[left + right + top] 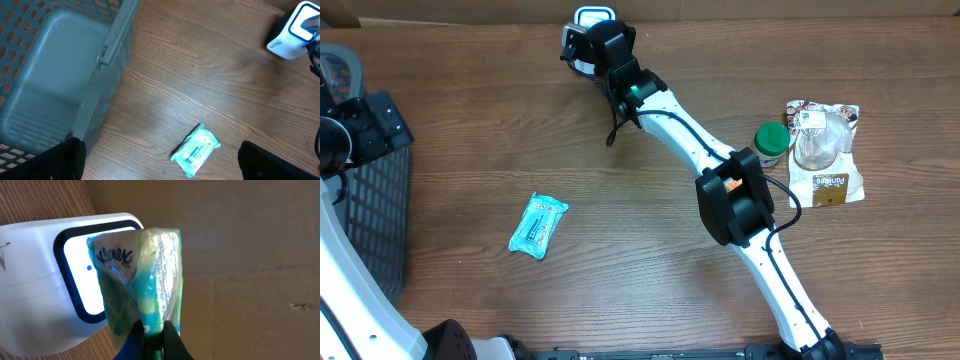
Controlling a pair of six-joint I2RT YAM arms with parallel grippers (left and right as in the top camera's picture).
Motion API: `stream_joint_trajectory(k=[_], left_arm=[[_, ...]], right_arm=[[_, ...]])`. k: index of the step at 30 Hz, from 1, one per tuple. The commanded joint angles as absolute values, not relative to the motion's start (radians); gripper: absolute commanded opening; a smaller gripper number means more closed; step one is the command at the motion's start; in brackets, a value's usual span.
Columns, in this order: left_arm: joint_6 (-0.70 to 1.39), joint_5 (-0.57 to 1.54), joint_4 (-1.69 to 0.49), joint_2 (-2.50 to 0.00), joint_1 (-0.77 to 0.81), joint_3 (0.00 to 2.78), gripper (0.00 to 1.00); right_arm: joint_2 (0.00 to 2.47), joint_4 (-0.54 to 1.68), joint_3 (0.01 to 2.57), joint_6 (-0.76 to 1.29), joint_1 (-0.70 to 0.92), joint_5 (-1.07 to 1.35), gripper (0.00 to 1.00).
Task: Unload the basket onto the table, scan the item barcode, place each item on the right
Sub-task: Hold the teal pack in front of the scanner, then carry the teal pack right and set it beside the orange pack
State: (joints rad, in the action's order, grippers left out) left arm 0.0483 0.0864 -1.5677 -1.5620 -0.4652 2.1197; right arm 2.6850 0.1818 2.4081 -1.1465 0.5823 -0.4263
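I should use my right gripper to set the Kleenex tissue pack down between the orange pack and the green-lidded jar point(746, 169).
My right gripper point(152, 330) is shut on the lower end of a teal and yellow Kleenex tissue pack point(142, 275). It holds the pack upright, close in front of the lit window of the white barcode scanner point(40, 280). From overhead, the right gripper point(588, 48) reaches to the table's far edge, right at the scanner point(594, 15). My left gripper point(160, 167) hangs open above the table, its two black fingers point(55, 160) far apart with nothing between them. A teal wipes packet point(196, 151) lies on the wood below it.
A grey plastic basket point(370, 220) stands at the left edge, close to the left arm. The teal packet point(538, 225) lies left of centre. At the right sit a green-lidded jar point(772, 142) and a snack bag point(828, 180) with a clear cup on it.
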Motion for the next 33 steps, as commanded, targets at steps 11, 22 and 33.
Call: stream_joint_trajectory(k=[11,22,33], left_arm=[[0.033,0.097,-1.567,-1.566,-0.464,2.13,1.0],[0.033,0.097,-1.567,-1.566,-0.464,2.13,1.0],[0.033,0.097,-1.567,-1.566,-0.464,2.13,0.99]], right_arm=[[2.684,0.072,2.408,-1.154,0.594,-0.469,0.04],[2.543,0.157,2.408,-0.96,0.611,-0.463,0.04],[2.155,1.008,2.408,-0.089,0.606,-0.387,0.04]])
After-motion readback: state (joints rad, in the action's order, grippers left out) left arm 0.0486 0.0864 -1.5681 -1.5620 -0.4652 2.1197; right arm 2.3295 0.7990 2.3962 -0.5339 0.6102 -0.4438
